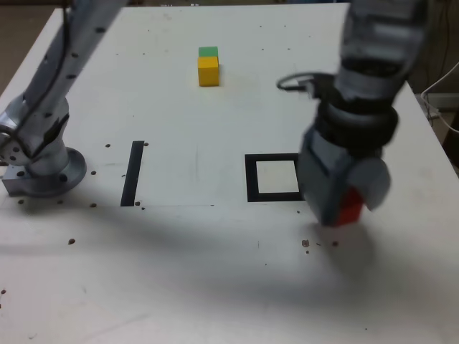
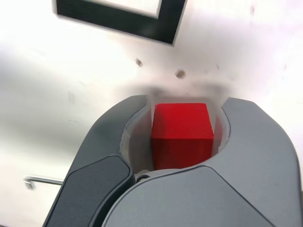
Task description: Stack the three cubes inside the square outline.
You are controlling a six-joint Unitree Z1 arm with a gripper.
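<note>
Next, my gripper releases the red cube on the white centre of the black square outline (image 1: 277, 176).
My gripper (image 1: 341, 212) (image 2: 185, 109) is shut on the red cube (image 1: 351, 208) (image 2: 182, 135), which sits squarely between the two dark grey jaws. It hangs just off the exterior view's right side of the square outline (image 1: 272, 178) (image 2: 163, 29), a black frame with a white centre and nothing inside it. Whether the cube touches the table I cannot tell. Far back near the middle, the yellow cube (image 1: 208, 71) lies on the table with the green cube (image 1: 208, 51) touching it from behind.
A narrow black strip (image 1: 133, 173) lies at the exterior view's left, close to the arm's base (image 1: 43, 172). A dark cable (image 1: 290, 82) loops beside the wrist. Small dark specks (image 1: 306, 244) dot the white table. The table's right edge (image 1: 439, 136) is near the arm.
</note>
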